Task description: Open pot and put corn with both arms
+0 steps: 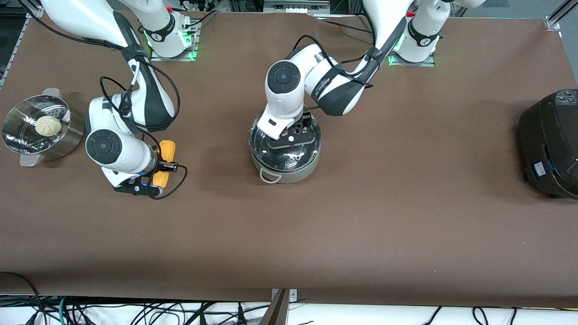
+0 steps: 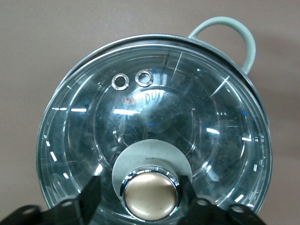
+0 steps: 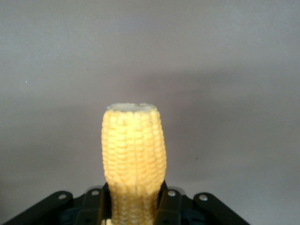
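Note:
The robot's right gripper needs to release the yellow corn inside the steel pot (image 1: 299,147), on the side that faces the black rice cooker.
The steel pot (image 1: 284,174) stands mid-table with its glass lid (image 1: 289,155) on. My left gripper (image 1: 291,135) is low over the lid. In the left wrist view it (image 2: 139,194) is open, its fingers (image 2: 89,197) on either side of the tan knob (image 2: 151,195), one with a clear gap. The yellow corn (image 1: 167,149) is held up above the right arm's end of the table. My right gripper (image 1: 161,169) is shut on its narrower half. In the right wrist view the fingers (image 3: 166,206) press both sides of the corn (image 3: 133,150), with its cut end pointing away.
A perforated steamer basket (image 1: 67,135) holding a white bun (image 1: 48,125) stands beside the right arm, at its end of the table. A black rice cooker (image 1: 551,140) sits at the left arm's end. The pot's loop handle (image 1: 270,176) points toward the front camera.

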{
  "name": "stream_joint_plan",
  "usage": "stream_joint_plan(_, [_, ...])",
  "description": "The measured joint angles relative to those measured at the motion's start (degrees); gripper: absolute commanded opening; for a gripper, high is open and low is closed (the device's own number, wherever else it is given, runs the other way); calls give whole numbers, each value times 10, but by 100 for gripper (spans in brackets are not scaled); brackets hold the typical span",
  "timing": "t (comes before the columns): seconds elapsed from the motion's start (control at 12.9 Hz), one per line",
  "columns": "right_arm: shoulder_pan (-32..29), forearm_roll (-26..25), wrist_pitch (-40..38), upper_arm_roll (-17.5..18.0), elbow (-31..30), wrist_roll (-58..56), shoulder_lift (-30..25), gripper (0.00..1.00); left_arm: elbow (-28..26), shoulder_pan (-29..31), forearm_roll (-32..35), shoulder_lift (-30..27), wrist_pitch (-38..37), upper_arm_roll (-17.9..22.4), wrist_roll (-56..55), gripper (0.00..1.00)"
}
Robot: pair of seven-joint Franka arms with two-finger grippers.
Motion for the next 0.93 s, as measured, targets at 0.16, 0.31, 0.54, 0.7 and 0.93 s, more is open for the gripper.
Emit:
stream_joint_plan(0.16, [2,0,-5,1,9,0,0,0,0,-1,0,-1,8,-3,0,6])
stream_joint_plan(0.31, [7,0,-17,2,19,0,0,0,0,-1,0,-1,8,-3,0,0])
stream_joint_plan(0.54, [9,0,-23,2,25,0,0,0,0,-1,0,-2,8,-3,1,0])
stream_joint_plan(0.7, [12,0,-24,3,25,0,0,0,1,3,0,-11,4,0,0,0])
stream_joint_plan(0.93, [17,0,-24,4,26,0,0,0,1,40,0,-69,-32,5,28,0])
